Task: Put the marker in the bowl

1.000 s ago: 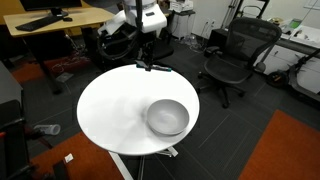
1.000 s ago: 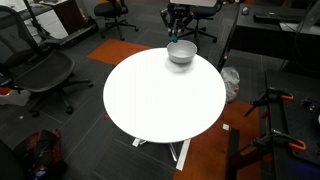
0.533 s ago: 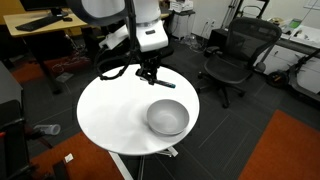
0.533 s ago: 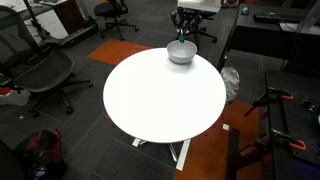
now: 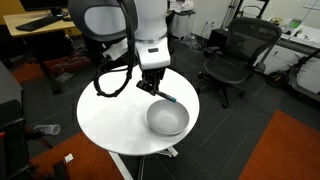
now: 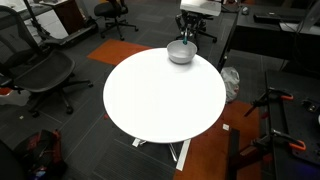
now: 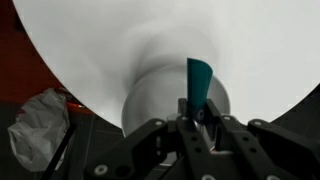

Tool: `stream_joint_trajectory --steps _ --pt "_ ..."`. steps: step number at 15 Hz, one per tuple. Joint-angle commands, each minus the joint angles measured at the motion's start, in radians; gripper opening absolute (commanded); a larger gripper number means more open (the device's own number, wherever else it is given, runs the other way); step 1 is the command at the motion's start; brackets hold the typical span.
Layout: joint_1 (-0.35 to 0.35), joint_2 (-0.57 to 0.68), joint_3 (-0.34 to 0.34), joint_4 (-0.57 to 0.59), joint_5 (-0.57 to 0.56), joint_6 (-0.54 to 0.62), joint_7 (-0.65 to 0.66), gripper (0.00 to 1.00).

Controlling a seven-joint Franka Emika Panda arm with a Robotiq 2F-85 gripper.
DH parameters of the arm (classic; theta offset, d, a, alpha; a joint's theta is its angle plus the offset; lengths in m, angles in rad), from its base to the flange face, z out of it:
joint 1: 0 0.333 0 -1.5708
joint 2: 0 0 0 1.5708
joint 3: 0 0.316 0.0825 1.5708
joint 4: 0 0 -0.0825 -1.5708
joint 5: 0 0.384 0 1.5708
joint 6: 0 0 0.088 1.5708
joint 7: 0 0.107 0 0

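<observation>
Next, my gripper lets go of the dark teal marker on the inside bottom of the pale grey-white bowl (image 5: 165, 121) (image 7: 171, 107), close to the middle of the bowl.
The pale grey-white bowl (image 5: 167, 118) stands on the round white table (image 5: 110, 115), near its edge; it also shows in both exterior views (image 6: 181, 52) and in the wrist view (image 7: 150, 92). My gripper (image 5: 153, 87) hangs just above the bowl's rim, shut on the dark teal marker (image 7: 197, 85). In the wrist view the marker sticks out from between the fingers (image 7: 196, 120) and points over the bowl. In an exterior view the marker (image 5: 168, 96) shows as a thin dark stick by the bowl's rim.
Black office chairs (image 5: 232, 55) and a wooden desk (image 5: 55, 22) stand round the table. Another chair (image 6: 40, 75) stands beside the table. A crumpled white bag (image 7: 38, 125) lies on the floor below the table edge. Red-orange carpet (image 5: 285, 150) lies nearby.
The arm has moved from the table's far edge toward the bowl, carrying the marker, and now hangs over the bowl's rim.
</observation>
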Motion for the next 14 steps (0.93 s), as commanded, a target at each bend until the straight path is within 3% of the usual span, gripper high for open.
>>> stream_joint_trajectory --steps 1,14 --pt "-0.022 0.042 0.007 0.017 0.057 0.018 0.009 0.05" --pt "-0.063 0.160 0.000 0.140 0.133 0.034 0.044 0.05"
